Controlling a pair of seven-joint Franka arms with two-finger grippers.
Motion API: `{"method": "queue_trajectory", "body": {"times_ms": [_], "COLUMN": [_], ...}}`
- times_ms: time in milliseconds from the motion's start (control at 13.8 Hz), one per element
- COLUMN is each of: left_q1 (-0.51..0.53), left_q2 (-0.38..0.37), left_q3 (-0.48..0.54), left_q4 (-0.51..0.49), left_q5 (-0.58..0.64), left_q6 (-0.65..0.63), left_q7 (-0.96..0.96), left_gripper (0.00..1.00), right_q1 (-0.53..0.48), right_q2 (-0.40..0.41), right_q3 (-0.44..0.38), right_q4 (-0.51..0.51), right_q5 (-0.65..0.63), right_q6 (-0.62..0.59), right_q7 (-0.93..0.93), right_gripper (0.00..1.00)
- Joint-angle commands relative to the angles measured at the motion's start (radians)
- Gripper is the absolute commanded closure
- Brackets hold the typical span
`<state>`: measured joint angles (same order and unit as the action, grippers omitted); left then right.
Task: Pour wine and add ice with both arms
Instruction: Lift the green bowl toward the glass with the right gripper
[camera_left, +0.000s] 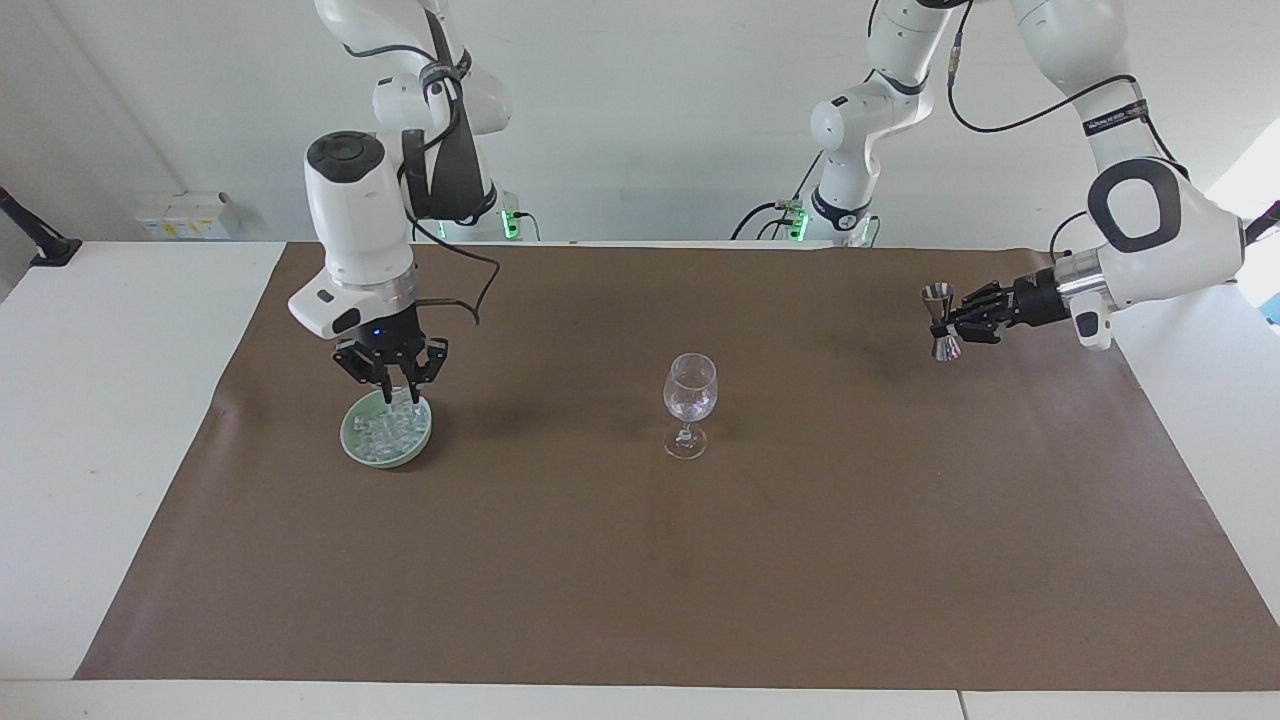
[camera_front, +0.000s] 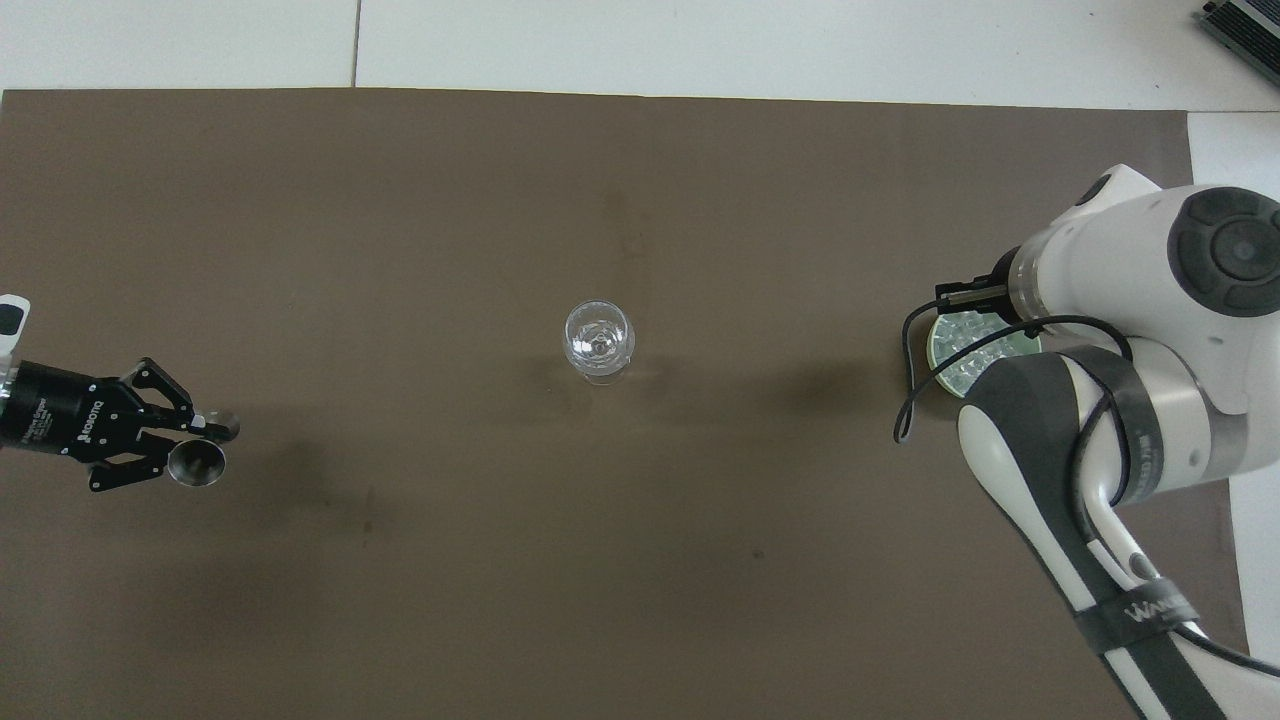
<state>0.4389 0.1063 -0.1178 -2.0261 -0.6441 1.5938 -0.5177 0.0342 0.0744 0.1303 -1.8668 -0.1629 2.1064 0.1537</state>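
The clear wine glass (camera_front: 599, 340) stands in the middle of the mat. Next, my right gripper lets go of the small clear cube inside it.
A clear wine glass (camera_left: 690, 392) stands upright mid-mat; it also shows in the overhead view (camera_front: 598, 340). A pale green dish (camera_left: 350, 440) at the right arm's end holds the ice (camera_left: 385, 430), a heap of small clear cubes (camera_front: 970, 345). My right gripper (camera_left: 397, 393) hangs just over the dish, its fingertips drawn together on a small clear cube. In the overhead view the right wrist covers it. My left gripper (camera_left: 952, 322) is shut on a small steel jigger (camera_left: 940, 322), upright and low over the mat at the left arm's end (camera_front: 197, 462).
A brown mat (camera_left: 640, 560) covers the white table. The right arm's black cable (camera_front: 905, 400) loops out beside the dish toward the glass. The mat's edges lie close to the dish and to the jigger.
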Motion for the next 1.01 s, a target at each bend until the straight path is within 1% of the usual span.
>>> {"method": "queue_trajectory", "body": {"times_ms": [0,72,217,361,578,722,867,939], "left_q1": [0.047,0.049,0.076,0.08,0.08,0.08,0.066,0.063], "left_q2": [0.032,0.032,0.033,0.056,0.082,0.088,0.092,0.098], "left_q3": [-0.006,-0.005,-0.006,-0.006,-0.006,-0.006,-0.006,-0.006], "left_q4": [0.021,0.015,0.001,-0.002,-0.02,-0.051,-0.086,-0.103], "left_q5": [-0.098,-0.127,-0.195,-0.282,-0.414,-0.488,-0.589,-0.617], "left_q6": [0.006,0.023,0.058,0.116,0.205,0.257,0.325,0.342], "left_q7": [-0.117,-0.158,-0.224,-0.284,-0.355,-0.383,-0.39,-0.39], "left_gripper": [1.0,1.0,1.0,1.0,1.0,1.0,1.0,1.0], "right_q1": [-0.005,-0.005,0.016,0.058,0.148,0.191,0.24,0.253], "right_q2": [0.036,0.044,0.06,0.07,0.099,0.11,0.114,0.129], "right_q3": [0.075,0.106,0.133,0.134,0.134,0.135,0.135,0.135], "right_q4": [0.107,0.139,0.185,0.198,0.258,0.259,0.258,0.258], "right_q5": [0.009,0.054,0.104,0.138,0.21,0.22,0.224,0.224], "right_q6": [-0.045,-0.058,-0.06,-0.034,-0.011,-0.003,0.046,0.059], "right_q7": [0.094,0.119,0.167,0.223,0.334,0.415,0.461,0.48], "right_gripper": [1.0,1.0,1.0,1.0,1.0,1.0,1.0,1.0]}}
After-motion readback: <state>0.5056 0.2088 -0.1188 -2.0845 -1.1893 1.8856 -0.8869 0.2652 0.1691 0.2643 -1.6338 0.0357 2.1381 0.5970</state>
